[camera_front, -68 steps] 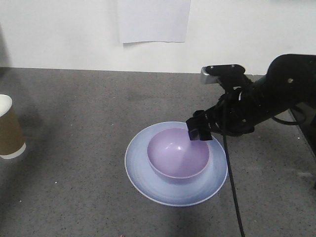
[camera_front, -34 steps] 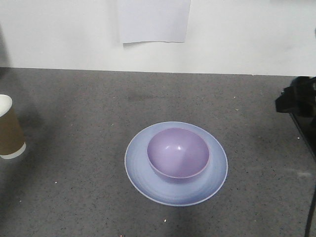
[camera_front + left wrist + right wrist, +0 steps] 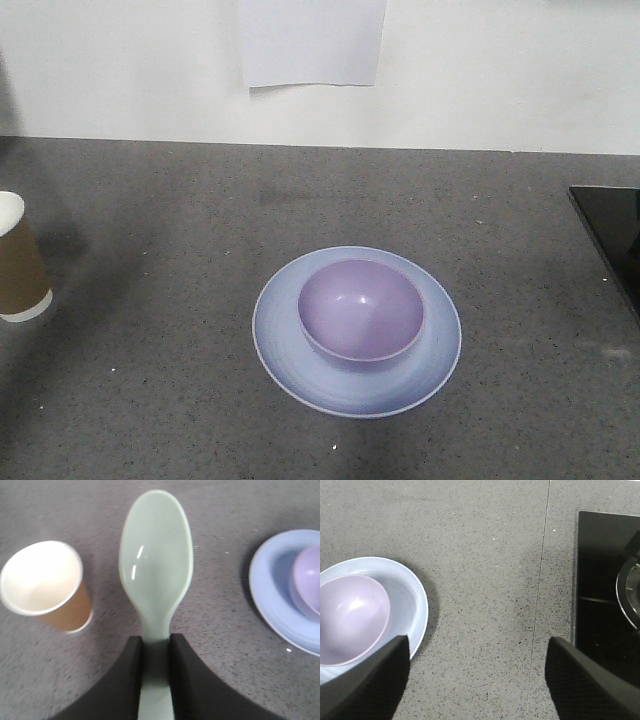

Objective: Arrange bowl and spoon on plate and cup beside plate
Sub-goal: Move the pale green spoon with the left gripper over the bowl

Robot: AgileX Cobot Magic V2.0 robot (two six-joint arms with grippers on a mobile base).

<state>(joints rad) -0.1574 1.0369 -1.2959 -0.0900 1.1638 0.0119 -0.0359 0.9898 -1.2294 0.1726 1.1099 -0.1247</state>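
Observation:
Next, I release the mint-green spoon from my left gripper inside the lavender bowl [image 3: 335,318] [image 3: 311,586], with the spoon's handle over the bowl's rim nearest the cup. The spoon is now held between cup and plate.
The lavender bowl [image 3: 361,310] sits in the middle of the pale blue plate [image 3: 283,345] on the grey counter. At the far left edge stands the brown paper cup [image 3: 18,262], upright. In the left wrist view my left gripper [image 3: 156,642] is shut on the handle of the mint-green spoon [image 3: 156,565], held above the counter between the cup [image 3: 47,585] and the plate [image 3: 270,587]. In the right wrist view my right gripper [image 3: 477,647] is open and empty, above bare counter to the right of the plate [image 3: 415,605] and bowl [image 3: 351,617]. Neither arm shows in the front view.
A black stove top [image 3: 610,225] lies along the right edge of the counter, with a burner ring [image 3: 629,587] in the right wrist view. A white wall with a sheet of paper [image 3: 312,42] closes the back.
My right arm has pulled back from over the bowl to the right and left the front view. The bowl stays on the plate; the cup has not moved.

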